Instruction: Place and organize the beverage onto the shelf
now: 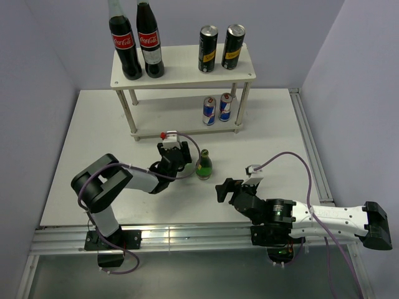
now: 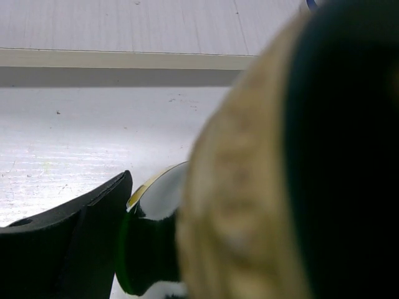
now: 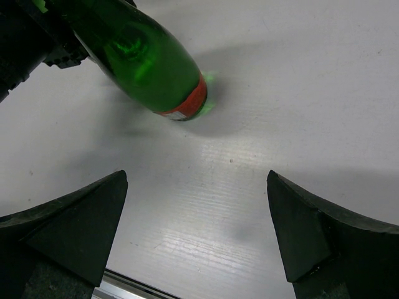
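Next, my left gripper sets the green bottle on the shelf's lower level [image 1: 150, 119], below the cola bottles.
One small green glass bottle [image 1: 203, 165] stands upright on the white table in front of the shelf [image 1: 181, 76]. My left gripper [image 1: 191, 162] is shut on a second green bottle. In the left wrist view the left finger [image 2: 81, 243] touches the dark green glass [image 2: 149, 249], and a blurred tan mass fills the middle. The right wrist view shows the bottle [image 3: 146, 68] with its red base label. My right gripper [image 1: 226, 189] [image 3: 196, 187] is open and empty, low over the table to the bottle's right. Two black cans [image 1: 208, 48] stand on the top tier and two blue-and-silver cans [image 1: 209, 111] on the lower. The second green bottle is in my left gripper.
Two large cola bottles [image 1: 124, 47] stand on the left of the shelf's top tier. The shelf's legs [image 1: 133, 115] rest on the table's far half. A metal rail [image 1: 187, 235] runs along the near edge. Grey walls close in the left, right and back.
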